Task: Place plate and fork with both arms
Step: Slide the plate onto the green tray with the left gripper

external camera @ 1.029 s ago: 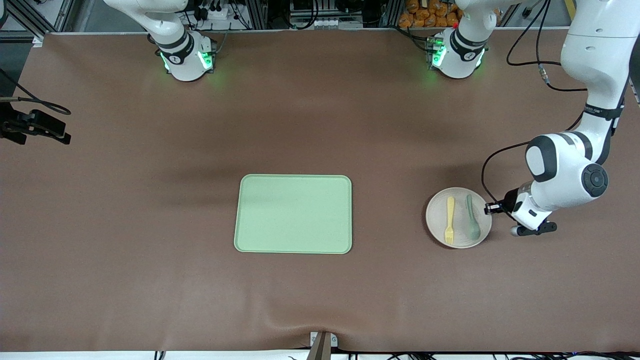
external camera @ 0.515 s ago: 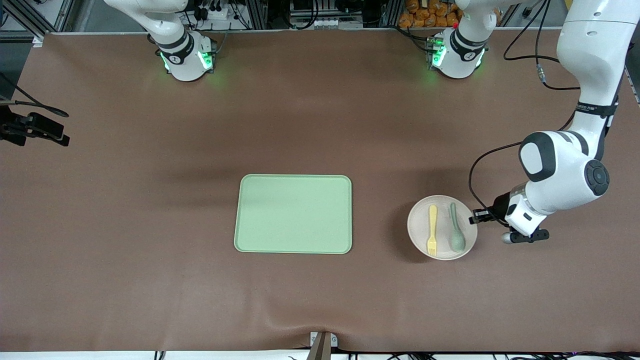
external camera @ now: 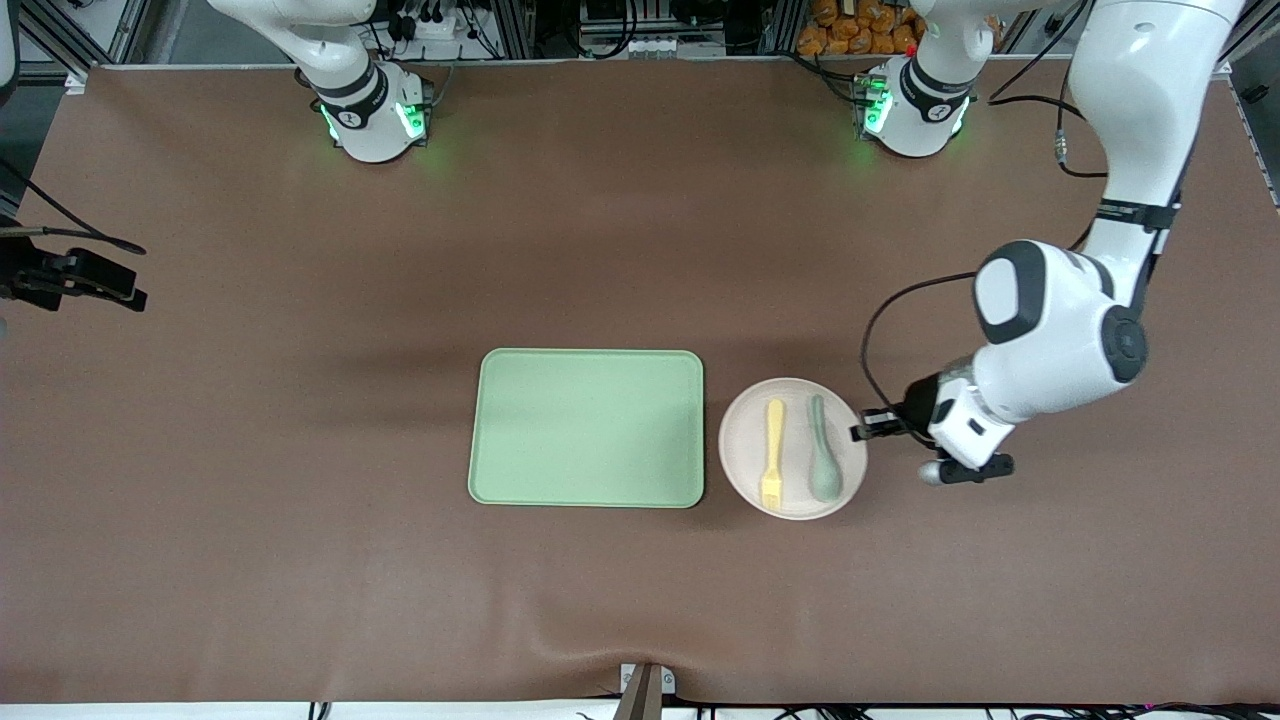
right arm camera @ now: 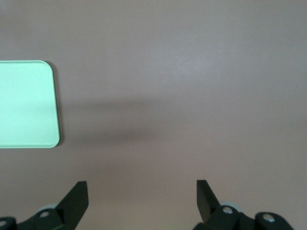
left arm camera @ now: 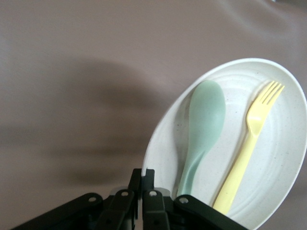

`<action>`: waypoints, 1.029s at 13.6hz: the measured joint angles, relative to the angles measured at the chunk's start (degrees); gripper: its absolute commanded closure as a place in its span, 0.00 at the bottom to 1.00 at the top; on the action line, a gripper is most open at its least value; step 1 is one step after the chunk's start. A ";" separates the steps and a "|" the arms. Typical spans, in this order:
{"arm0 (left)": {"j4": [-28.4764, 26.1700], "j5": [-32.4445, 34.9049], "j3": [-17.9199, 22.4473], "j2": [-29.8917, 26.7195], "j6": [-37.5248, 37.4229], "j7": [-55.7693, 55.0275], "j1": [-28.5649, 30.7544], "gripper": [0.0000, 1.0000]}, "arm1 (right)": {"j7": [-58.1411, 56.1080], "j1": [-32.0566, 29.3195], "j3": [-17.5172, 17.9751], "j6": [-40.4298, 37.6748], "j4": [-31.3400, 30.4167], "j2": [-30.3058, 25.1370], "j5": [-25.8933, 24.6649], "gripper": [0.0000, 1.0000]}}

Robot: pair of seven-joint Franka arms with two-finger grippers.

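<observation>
Next, I release the plate, which hangs well above the table beside the tray's short edge, from my left gripper onto the light-green tray, a little off its middle [external camera: 627, 425] toward that same gripper.
My left gripper [external camera: 862, 432] [left arm camera: 147, 173] is shut on the rim of the pale beige-pink plate [external camera: 745, 440] [left arm camera: 280, 160]. The plate hangs well above the table, right beside the tray's short edge toward the left arm's end. On the plate the pale-yellow fork [external camera: 774, 452] [left arm camera: 252, 129] lies side by side with a grey-green spoon [external camera: 823, 465] [left arm camera: 206, 120]. My right gripper [external camera: 128, 290] [right arm camera: 141, 191] waits open over bare table at the right arm's end, holding nothing.
The light-green rectangular tray [external camera: 586, 428] [right arm camera: 26, 103] lies in the middle of the brown table with nothing on it. Both arm bases stand along the table's edge farthest from the front camera. A cable loops from the left wrist above the plate.
My left arm has carried the plate with the fork and spoon from the left arm's end toward the tray; it now hangs next to the tray's edge. The right gripper has barely moved.
</observation>
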 measured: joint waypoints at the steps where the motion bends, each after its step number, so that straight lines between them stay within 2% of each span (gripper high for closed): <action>1: 0.34 0.00 0.01 0.08 0.00 -2.59 -1.86 1.00 | 0.00 0.00 0.01 0.13 0.00 0.50 0.00 0.00; 7: 2.92 0.44 0.33 4.15 0.36 -15.08 -11.96 1.00 | 0.00 -0.06 0.01 0.79 0.04 2.05 0.05 0.00; 11: 4.20 0.61 1.21 8.90 6.17 -19.85 -17.42 1.00 | 0.00 0.83 0.81 2.17 0.04 2.62 0.68 0.00; 14: 4.31 1.00 3.93 12.30 9.83 -19.92 -20.92 1.00 | 0.04 1.83 1.09 4.18 -0.03 4.42 2.03 0.00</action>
